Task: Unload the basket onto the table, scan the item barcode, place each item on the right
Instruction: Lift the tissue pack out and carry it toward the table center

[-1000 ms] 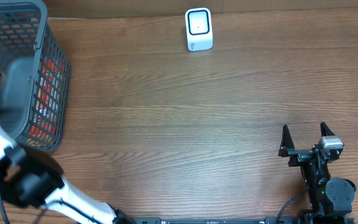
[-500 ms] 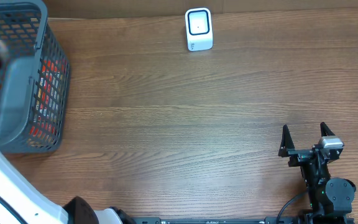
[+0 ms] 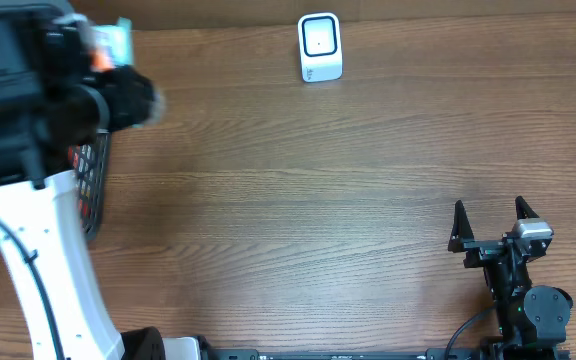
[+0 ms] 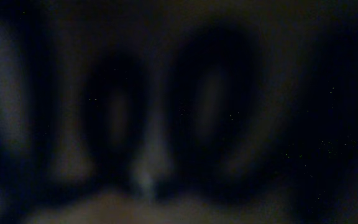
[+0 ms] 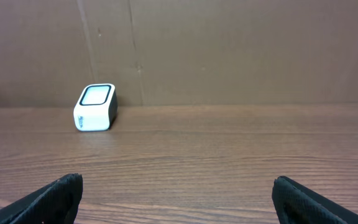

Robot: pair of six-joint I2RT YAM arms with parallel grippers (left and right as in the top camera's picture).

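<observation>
I need to release the item with my left gripper on the bare wooden table (image 3: 341,192), in the space between the white barcode scanner and the near edge of the table.
High over the table's far left corner, my left gripper (image 3: 90,48) looks shut on the item (image 3: 114,38), a small pale teal and white pack with an orange patch. It shows motion-blurred in the overhead view. The left wrist view is dark and blurred, and nothing can be made out in it. The white barcode scanner (image 3: 320,47) stands at the table's far edge, its window facing up; it also shows at left in the right wrist view, scanner (image 5: 95,107). My right gripper (image 3: 488,215) rests open near the front right, right gripper (image 5: 179,202) with nothing between its fingers.
A grey mesh basket (image 3: 94,185) holding red things stands at the far left, mostly hidden under my left arm. Bare wooden table (image 3: 298,200) lies between basket, scanner and right arm. A brown cardboard wall (image 5: 229,50) backs the table.
My left arm has risen out of the basket and swung right, bringing the teal item into view over the basket's rim. The right arm has not moved.
</observation>
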